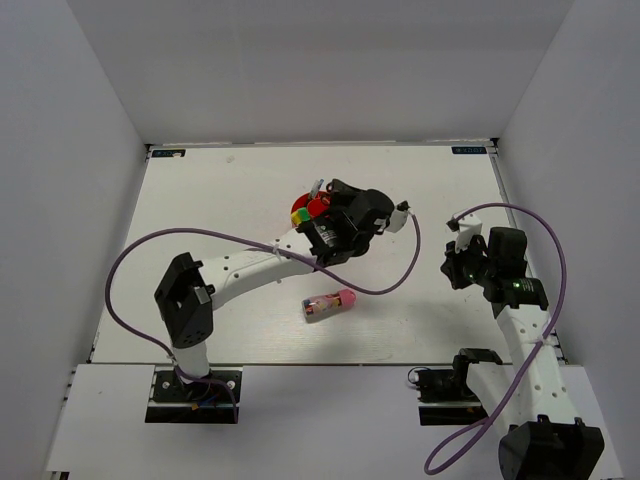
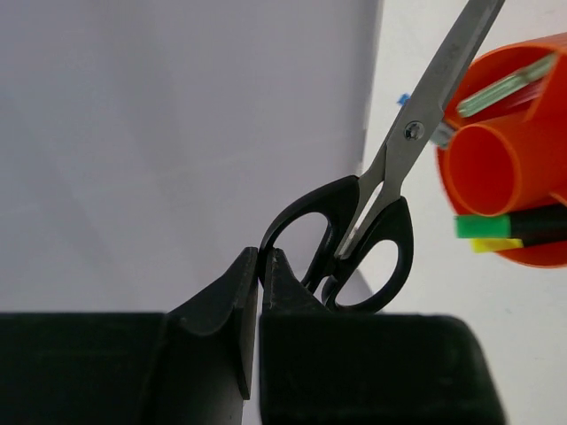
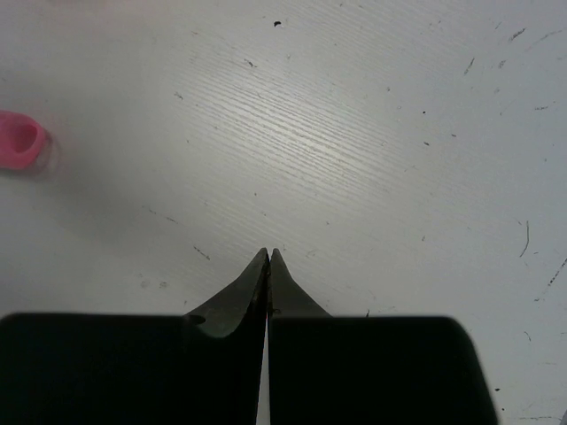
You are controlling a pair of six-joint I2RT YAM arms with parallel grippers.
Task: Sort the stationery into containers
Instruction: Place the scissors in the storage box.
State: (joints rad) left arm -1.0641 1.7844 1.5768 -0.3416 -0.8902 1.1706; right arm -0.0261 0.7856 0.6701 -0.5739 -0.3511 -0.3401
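Observation:
The scissors will go down inside the orange-red organiser [image 1: 327, 211], next to the green-capped marker, where I will set them with my left gripper.
My left gripper [image 2: 261, 257] is shut on one black handle loop of the scissors [image 2: 383, 188], whose blades point up past the round orange-red organiser [image 2: 496, 71]. In the top view this gripper [image 1: 324, 214] hovers right beside the organiser [image 1: 318, 207]. The organiser holds a green-capped marker [image 2: 483, 226], a yellow-capped marker [image 2: 496, 245] and a pale green tube [image 2: 505, 85]. A clear pink-capped tube [image 1: 330, 303] lies on the table in front of it; its pink cap [image 3: 19, 142] shows in the right wrist view. My right gripper [image 3: 267, 255] is shut and empty, at the right [image 1: 455, 264].
The white table [image 1: 230, 200] is walled on three sides. The left arm's purple cable [image 1: 390, 285] loops over the table near the pink-capped tube. The right arm's cable arcs at the right edge.

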